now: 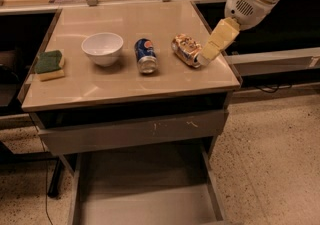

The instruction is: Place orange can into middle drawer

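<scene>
The orange can beside the blue soda can is next: my gripper will go over it and close around the middle of its body (190, 50).
The orange can (184, 48) lies on its side on the tabletop (130, 89), right of centre, dented, its silver top facing front-right. My gripper (205, 58) reaches down from the upper right and its tip is at the can's right end, touching or nearly touching it. The middle drawer (145, 196) is pulled out below the table; its flat grey floor holds nothing.
A blue soda can (145, 55) lies left of the orange can. A white bowl (102, 48) and a green-and-yellow sponge (49, 65) sit further left. A grey drawer front with pale scratches (135, 132) sits just under the tabletop. Speckled floor lies to the right.
</scene>
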`<state>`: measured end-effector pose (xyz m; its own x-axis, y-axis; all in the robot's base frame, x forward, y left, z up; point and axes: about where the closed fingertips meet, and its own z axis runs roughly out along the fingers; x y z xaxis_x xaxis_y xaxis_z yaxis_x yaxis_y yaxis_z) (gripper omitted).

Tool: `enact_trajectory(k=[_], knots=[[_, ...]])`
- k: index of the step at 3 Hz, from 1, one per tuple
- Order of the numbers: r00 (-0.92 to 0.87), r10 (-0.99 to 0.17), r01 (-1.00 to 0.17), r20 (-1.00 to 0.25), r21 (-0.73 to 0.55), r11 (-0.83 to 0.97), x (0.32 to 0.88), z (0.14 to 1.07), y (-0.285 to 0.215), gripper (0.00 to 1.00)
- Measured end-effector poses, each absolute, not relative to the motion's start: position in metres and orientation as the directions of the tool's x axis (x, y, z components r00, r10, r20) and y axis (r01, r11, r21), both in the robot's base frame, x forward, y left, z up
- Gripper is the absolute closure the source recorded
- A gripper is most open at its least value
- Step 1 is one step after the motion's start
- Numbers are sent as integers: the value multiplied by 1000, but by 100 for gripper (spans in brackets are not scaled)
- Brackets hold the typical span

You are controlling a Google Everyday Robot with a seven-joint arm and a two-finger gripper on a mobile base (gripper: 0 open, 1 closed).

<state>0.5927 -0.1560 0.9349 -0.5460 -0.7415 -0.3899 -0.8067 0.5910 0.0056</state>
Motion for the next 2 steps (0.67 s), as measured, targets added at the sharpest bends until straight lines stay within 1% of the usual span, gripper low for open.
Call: enact_trajectory(k=[1, 2], knots=[[-568, -714, -787, -410, 16, 617, 631, 928, -136, 0], [-629, -673, -744, -389, 52, 666, 696, 908, -107, 0]])
